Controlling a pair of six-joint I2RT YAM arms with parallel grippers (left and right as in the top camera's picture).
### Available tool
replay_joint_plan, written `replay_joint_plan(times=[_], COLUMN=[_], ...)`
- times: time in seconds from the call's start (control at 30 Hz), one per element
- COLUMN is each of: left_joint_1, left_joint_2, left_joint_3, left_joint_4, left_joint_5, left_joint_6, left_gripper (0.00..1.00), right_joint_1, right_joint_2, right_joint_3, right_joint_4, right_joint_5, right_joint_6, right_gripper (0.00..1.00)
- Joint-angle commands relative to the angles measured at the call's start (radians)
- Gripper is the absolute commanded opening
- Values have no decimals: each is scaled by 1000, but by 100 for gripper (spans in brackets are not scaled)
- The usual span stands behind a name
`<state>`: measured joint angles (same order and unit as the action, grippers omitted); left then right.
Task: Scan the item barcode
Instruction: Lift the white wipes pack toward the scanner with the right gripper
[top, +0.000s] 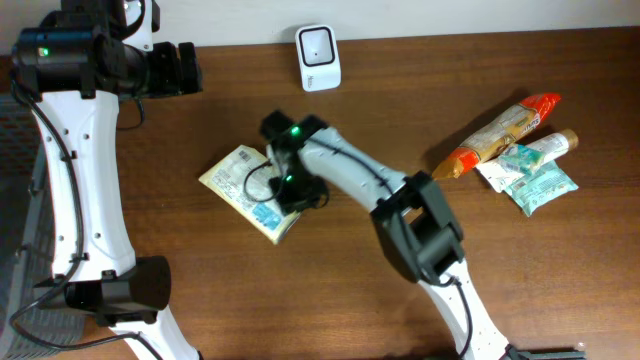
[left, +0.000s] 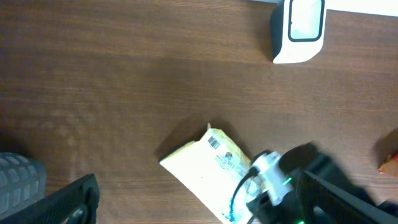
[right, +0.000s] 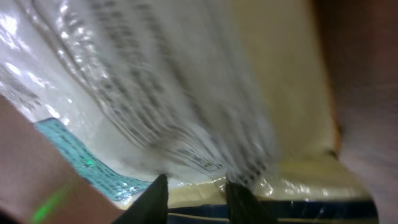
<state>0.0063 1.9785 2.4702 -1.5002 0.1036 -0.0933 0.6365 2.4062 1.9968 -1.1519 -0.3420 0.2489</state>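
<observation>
Next, my right gripper takes the packet's dark end (right: 317, 210), pulls the packet nearer and turns it straight, because it lies slanted, away from the scanner.
The item, a flat yellow-and-white packet (top: 240, 180), lies on the wooden table left of centre. A small barcode (left: 214, 142) shows near its top corner in the left wrist view. My right gripper (top: 291, 190) hangs over the packet's right end. Its two dark fingertips (right: 155, 196) stand a little apart, with the packet's (right: 186, 93) glossy printed face filling the right wrist view just beyond them. The white scanner (top: 318, 58) stands at the table's far edge. My left gripper (top: 186, 68) is wide open at the back left, high above the table, holding nothing.
Several snack packets lie at the right: a long orange-tipped one (top: 505, 130) and a teal-and-white one (top: 538, 182). The right arm's links (top: 420, 225) stretch from the front right to the packet. The left arm's base (top: 120, 290) stands at the front left.
</observation>
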Motion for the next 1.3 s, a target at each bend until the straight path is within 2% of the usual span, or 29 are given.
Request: replay_joint_plan(times=[0.0,0.07,0.13,0.33,0.4,0.47,0.57,0.63,0.67,0.73,0.77,0.8,0.83,0.93,1.0,1.2,1.27], left_joint_1=[5,5,5,5,5,5,5,5,5,5,5,5,5,5,5,5,5], left_joint_2=[-6,-6,-6,-6,-6,-6,-6,-6,-6,-6,-6,-6,-6,-6,-6,-6,-6], left_joint_3=[8,8,8,8,8,8,8,8,8,8,8,8,8,8,8,8,8], left_joint_4=[2,2,2,2,2,2,2,2,2,2,2,2,2,2,2,2,2], left_joint_5=[1,1,1,1,1,1,1,1,1,1,1,1,1,1,1,1,1], left_joint_6=[16,16,16,16,16,16,16,16,16,16,16,16,16,16,16,16,16], left_gripper=[99,99,99,99,99,99,99,99,99,99,99,99,99,99,99,99,99], right_joint_1=[-109,-175,-207,-132,-103,-73,-46,-25,-14,-22,-37,-51,-88,-177,-223,-240,-240], right_joint_2=[-113,-117,-76,11,26,37,69,98,127,155,151,151,151,140,104,-121,-192], right_joint_3=[0,0,0,0,0,0,-1,-1,-1,0,0,0,0,0,0,0,0], right_joint_4=[0,0,19,93,126,150,180,167,151,125,116,111,100,90,89,27,9], right_joint_5=[-75,-130,-177,-192,-80,70,111,111,111,90,47,2,-130,-286,-408,-494,-476], right_joint_6=[-32,-32,-44,-197,-197,-197,-190,-187,-153,-131,-112,-99,-98,-109,-212,-454,-479], right_gripper=[45,64,76,82,85,94,95,87,75,38,22,9,4,4,4,4,4])
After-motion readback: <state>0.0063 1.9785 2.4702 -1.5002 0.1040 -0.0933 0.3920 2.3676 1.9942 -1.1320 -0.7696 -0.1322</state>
